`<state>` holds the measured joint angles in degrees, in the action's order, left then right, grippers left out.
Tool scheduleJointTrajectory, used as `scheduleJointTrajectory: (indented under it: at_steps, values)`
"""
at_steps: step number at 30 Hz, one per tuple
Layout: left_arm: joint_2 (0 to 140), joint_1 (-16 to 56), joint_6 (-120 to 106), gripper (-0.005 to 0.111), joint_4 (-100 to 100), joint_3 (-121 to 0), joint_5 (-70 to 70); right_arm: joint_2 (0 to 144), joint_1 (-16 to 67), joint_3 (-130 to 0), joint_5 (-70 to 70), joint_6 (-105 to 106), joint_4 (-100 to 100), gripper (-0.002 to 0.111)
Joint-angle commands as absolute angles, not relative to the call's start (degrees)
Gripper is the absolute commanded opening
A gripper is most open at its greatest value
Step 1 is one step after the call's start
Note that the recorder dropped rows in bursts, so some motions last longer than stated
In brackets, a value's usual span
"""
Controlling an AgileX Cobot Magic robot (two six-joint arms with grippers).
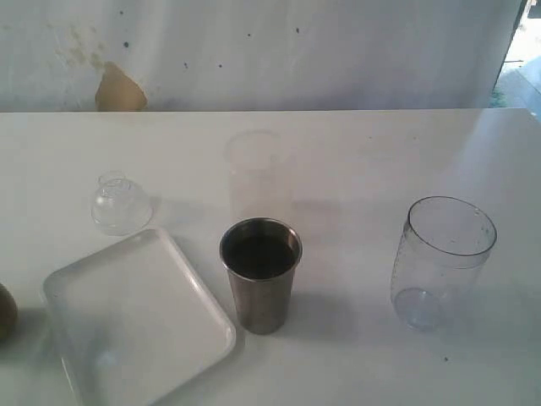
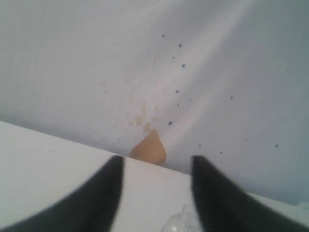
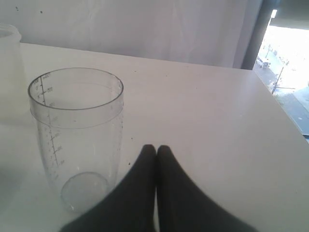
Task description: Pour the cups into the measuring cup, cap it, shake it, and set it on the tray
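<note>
Next, my left gripper goes to the brown wooden cup beside the white tray and grabs the wooden cup's lower side [image 1: 8, 325].
The brushed-steel tumbler [image 1: 261, 283] stands upright mid-table with a dark inside. To its right stands the clear measuring cup [image 1: 441, 262], upright and uncapped. A brown round shape [image 1: 5, 311], cut by the left edge, looks like the wooden cup. The white tray [image 1: 135, 326] lies at the front left with nothing on it. Neither gripper shows in the exterior view. In the left wrist view my left gripper [image 2: 157, 159] is open with nothing between its fingers, facing the back wall. My right gripper [image 3: 156, 147] is shut on nothing, well short of the measuring cup [image 3: 77, 135].
A small clear dome lid [image 1: 120, 203] rests behind the tray and peeks in between the left fingers [image 2: 181, 223]. A frosted straight cup [image 1: 254, 165] stands behind the steel tumbler. A white wall with a tan patch [image 1: 118, 89] backs the table.
</note>
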<state>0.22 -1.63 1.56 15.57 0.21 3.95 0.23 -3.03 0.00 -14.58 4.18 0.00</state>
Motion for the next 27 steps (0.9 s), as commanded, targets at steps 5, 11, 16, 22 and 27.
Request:
scheduleJointTrajectory:
  at_steps: [5,11,16,22,27]
  values:
    - [0.0,-1.6,5.4,0.105,15.4,0.0,7.4,0.0,-3.4,0.0,-14.1,4.3,0.0,0.000]
    - [12.1,-1.6,7.3,0.105,8.6,0.0,7.7,0.0,-3.4,0.0,-14.1,4.3,0.0,0.000]
    - [31.5,-1.6,7.3,0.105,6.7,0.0,12.3,0.0,-3.4,0.0,-14.1,4.3,0.0,0.000]
    - [46.1,-1.6,8.3,0.105,2.6,0.0,18.2,0.0,-3.4,0.0,-14.1,4.3,0.0,0.000]
    - [52.9,-1.6,14.0,0.105,-7.8,0.0,22.9,0.0,-3.4,0.0,-14.1,4.3,0.0,0.000]
